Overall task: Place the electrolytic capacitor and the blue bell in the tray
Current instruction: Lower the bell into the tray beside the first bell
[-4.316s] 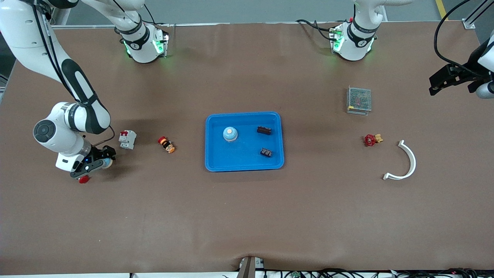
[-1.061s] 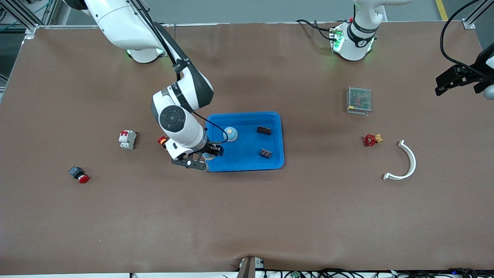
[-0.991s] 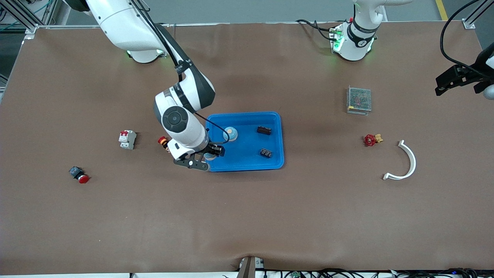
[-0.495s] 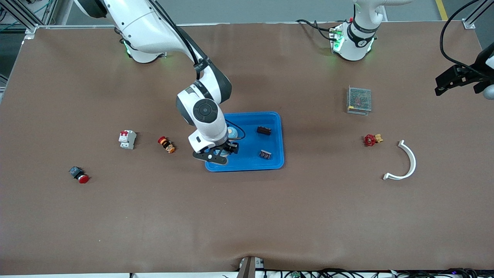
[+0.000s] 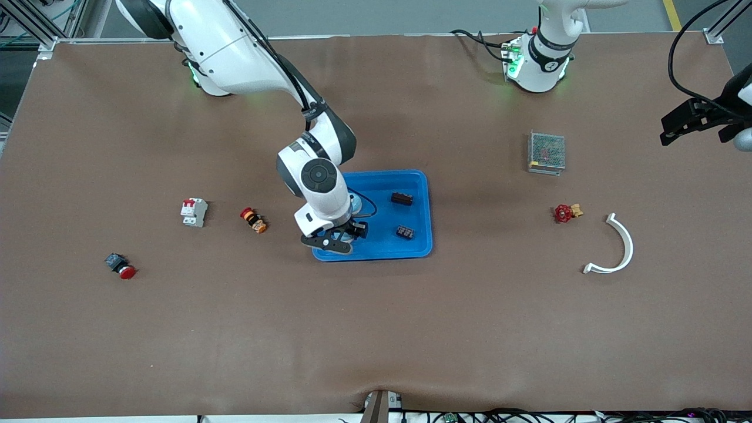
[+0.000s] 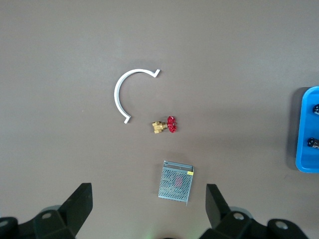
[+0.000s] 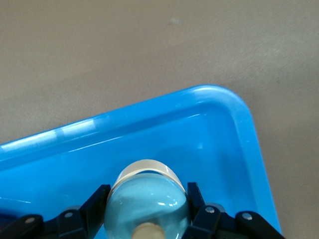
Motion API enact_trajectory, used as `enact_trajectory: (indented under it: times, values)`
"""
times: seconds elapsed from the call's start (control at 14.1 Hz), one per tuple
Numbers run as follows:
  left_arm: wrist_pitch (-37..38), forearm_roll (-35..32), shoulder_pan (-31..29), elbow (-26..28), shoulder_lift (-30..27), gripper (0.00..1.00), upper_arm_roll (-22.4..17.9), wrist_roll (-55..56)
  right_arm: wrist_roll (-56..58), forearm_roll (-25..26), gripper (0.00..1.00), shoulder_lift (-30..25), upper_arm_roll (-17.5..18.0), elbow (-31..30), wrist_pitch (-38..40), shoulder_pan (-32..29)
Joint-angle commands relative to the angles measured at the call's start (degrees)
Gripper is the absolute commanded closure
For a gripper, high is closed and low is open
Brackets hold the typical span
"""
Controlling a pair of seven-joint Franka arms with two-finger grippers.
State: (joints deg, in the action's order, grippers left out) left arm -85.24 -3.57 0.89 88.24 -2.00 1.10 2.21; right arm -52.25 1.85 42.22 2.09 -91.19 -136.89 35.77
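Note:
My right gripper is to let go of the blue bell between the other blue bell and the tray's front edge (image 5: 349, 236) (image 7: 122, 211). The held blue bell is now over the tray floor.
The blue tray (image 5: 382, 218) lies mid-table. My right gripper (image 5: 343, 237) hangs low over the tray's corner nearest the front camera at the right arm's end. It is shut on a pale blue bell (image 7: 147, 204) with a cream base and knob, over the tray floor (image 7: 199, 129). A second blue bell (image 5: 356, 203) stands in the tray, mostly hidden by the arm. Two small black parts (image 5: 402, 198) (image 5: 404, 232) lie in the tray; I cannot tell whether either is the capacitor. My left gripper (image 5: 675, 126) waits open, high above the left arm's end of the table (image 6: 148, 204).
A grey mesh box (image 5: 547, 152), a red valve (image 5: 564, 212) and a white curved piece (image 5: 617, 247) lie toward the left arm's end. A white circuit breaker (image 5: 193, 211), a red-yellow button (image 5: 254, 220) and a red push button (image 5: 120, 266) lie toward the right arm's end.
My right gripper carried the bell from beside the red push button to the tray, crossing its rim in the last second. The left arm has barely moved.

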Motion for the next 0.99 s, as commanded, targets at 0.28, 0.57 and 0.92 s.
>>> enact_trajectory:
  times: [0.28, 0.57, 0.92]
  values:
    - [-0.19, 1.29, -0.09, 0.09, -0.64, 0.00, -0.05, -1.25, -1.45, 1.32, 0.48, 1.90, -0.68, 1.01, -1.45, 2.11]
    - [-0.19, 1.29, -0.09, 0.09, -0.64, 0.00, -0.05, -1.25, -1.36, 3.06, 0.47, 2.34, -0.77, 1.01, -2.41, 1.85]
    - [-0.19, 1.20, 0.08, 0.09, -0.55, 0.00, 0.04, -1.07, -1.27, 4.47, 0.47, 2.52, -0.77, 0.66, -2.68, 1.58]
